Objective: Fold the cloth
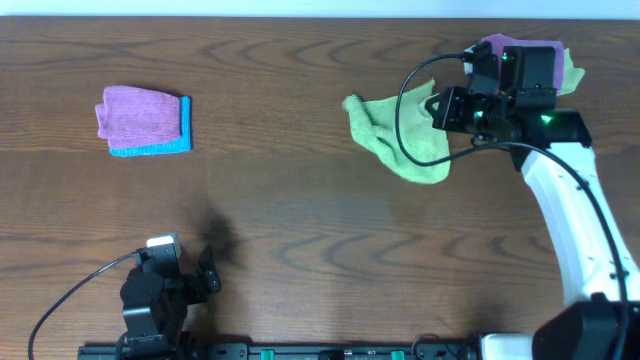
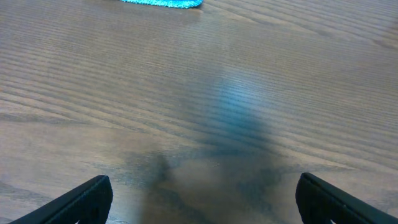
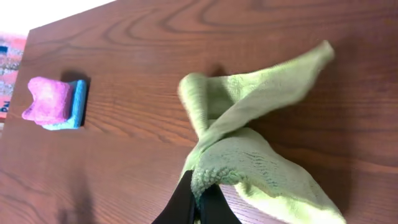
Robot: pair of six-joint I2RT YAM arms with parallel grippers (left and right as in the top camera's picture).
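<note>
The green cloth is bunched up under its lifted edge, so my right gripper needs to set that edge down, grab the cloth's near corner (image 1: pixel 438 177) and spread the cloth out flat.
A crumpled green cloth (image 1: pixel 395 140) lies right of the table's middle; it also shows in the right wrist view (image 3: pixel 249 143), bunched and partly lifted. My right gripper (image 1: pixel 447 112) is shut on an edge of the green cloth, its black fingers (image 3: pixel 198 202) pinching the fabric. My left gripper (image 1: pixel 205 272) is open and empty near the front left edge; its fingertips (image 2: pixel 202 199) hover over bare wood.
A folded pink cloth on a folded blue cloth (image 1: pixel 146 122) sits at the far left, also in the right wrist view (image 3: pixel 56 102). A purple cloth over another green one (image 1: pixel 560 55) lies at the back right, behind the right arm.
</note>
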